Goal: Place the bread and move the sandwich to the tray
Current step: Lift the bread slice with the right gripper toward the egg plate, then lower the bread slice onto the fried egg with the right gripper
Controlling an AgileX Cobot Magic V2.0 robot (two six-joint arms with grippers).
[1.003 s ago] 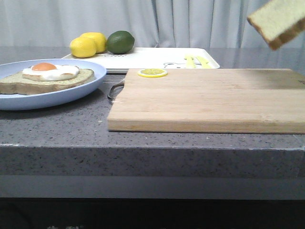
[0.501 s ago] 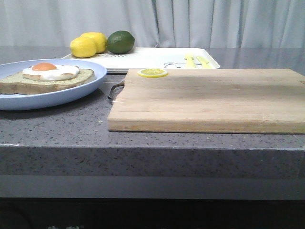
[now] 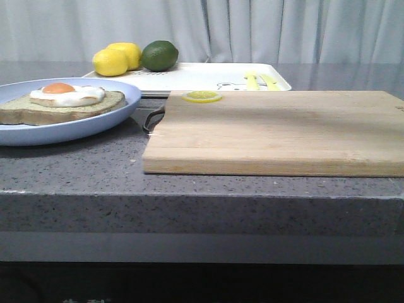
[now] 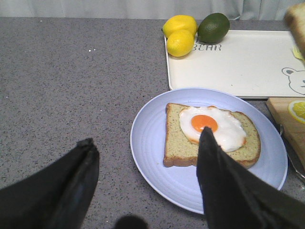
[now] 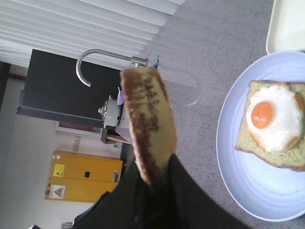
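The robot's right gripper should release the bread on top of the fried egg (image 3: 61,83) (image 5: 274,119) on the light-blue plate.
The sandwich (image 3: 63,101), bread topped with a fried egg, lies on the light-blue plate (image 3: 95,126) at the left. The white tray (image 3: 202,77) sits behind it. No gripper shows in the front view. In the left wrist view my left gripper (image 4: 147,137) is open and empty above the near rim of the plate (image 4: 152,143), with the sandwich (image 4: 209,133) just beyond one finger. In the right wrist view my right gripper (image 5: 157,179) is shut on the bread (image 5: 150,119), held on edge in the air beside the plate (image 5: 238,162) and sandwich (image 5: 274,124).
A wooden cutting board (image 3: 278,129) fills the middle and right, with a lemon slice (image 3: 202,96) at its far left corner. Two lemons (image 3: 113,60) and an avocado (image 3: 159,55) sit at the tray's back left end.
The bread, seen at the upper right of the front view one second ago, has left that view. The plate, the tray and the board have not moved.
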